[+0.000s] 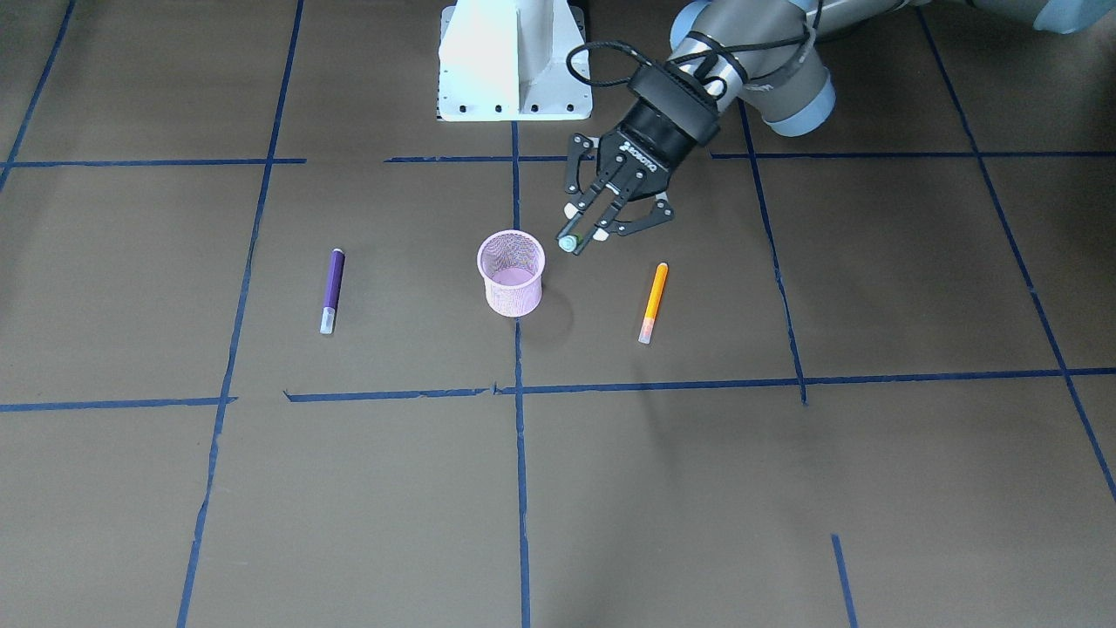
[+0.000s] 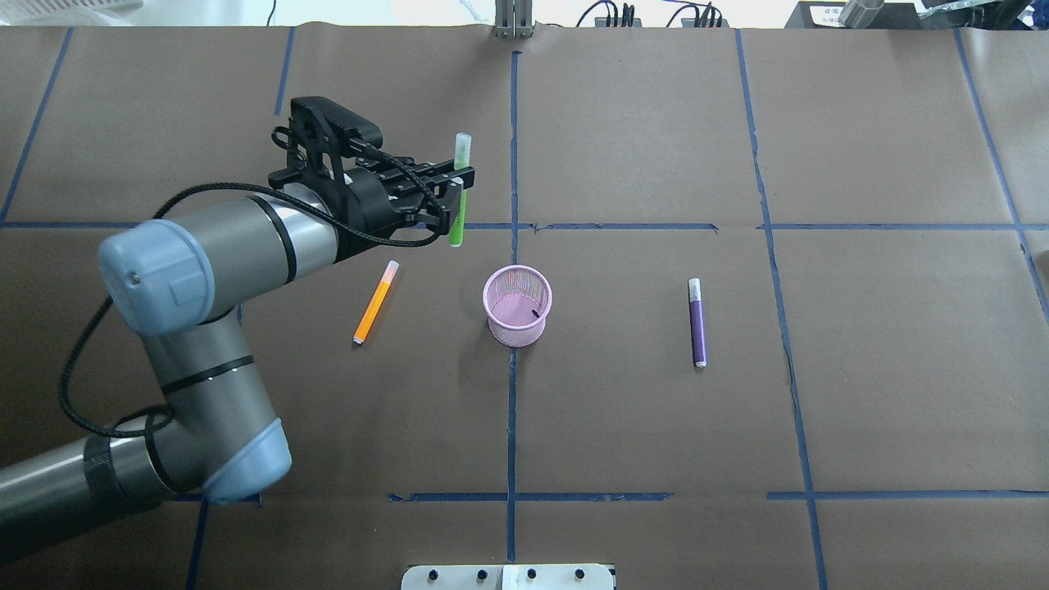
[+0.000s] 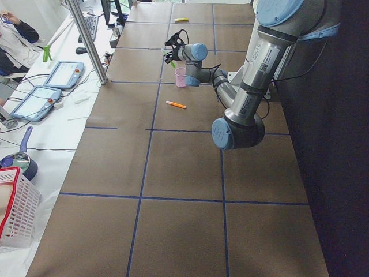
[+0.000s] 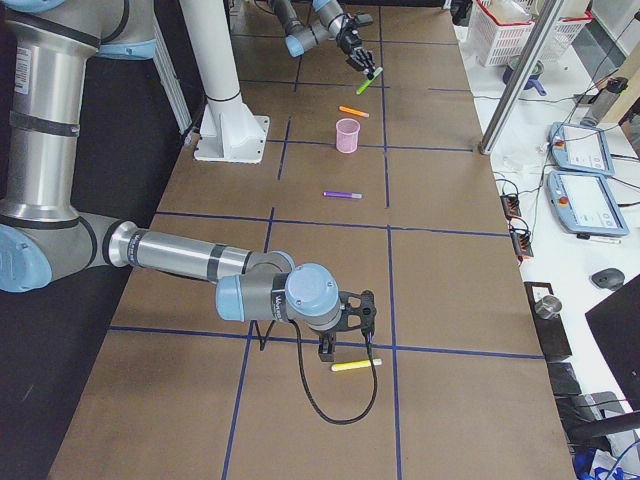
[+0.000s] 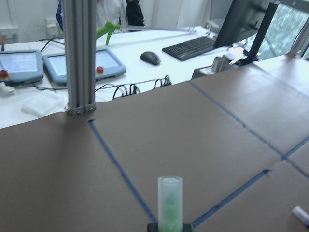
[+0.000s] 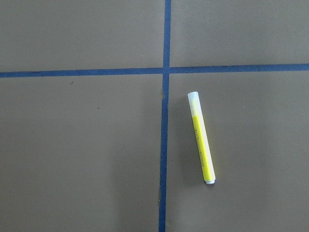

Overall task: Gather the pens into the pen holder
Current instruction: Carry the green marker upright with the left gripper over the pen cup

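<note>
Next, I let go of the green pen, now held beside the holder's rim, with my left gripper above the opening of the pink mesh pen holder [image 1: 512, 274].
The pink mesh pen holder [image 2: 517, 305] [image 1: 511, 272] stands upright at the table's middle. My left gripper [image 2: 459, 182] [image 1: 580, 240] is shut on a green pen [image 2: 457, 225] [image 5: 170, 203], held above the table just beside the holder's rim, pale cap pointing away from the robot. An orange pen [image 2: 375, 301] [image 1: 653, 302] lies on the left arm's side of the holder. On the other side lies a purple pen [image 2: 697, 322] [image 1: 331, 290]. A yellow pen [image 6: 201, 137] [image 4: 356, 366] lies under my right gripper [image 4: 345, 340]; that gripper is open.
The white robot base [image 1: 514, 61] stands behind the holder. Blue tape lines cross the brown table cover. Past the far edge are a metal post [image 5: 79, 58], tablets and a keyboard. A white basket [image 3: 17, 213] sits off the table on the same side as the tablets.
</note>
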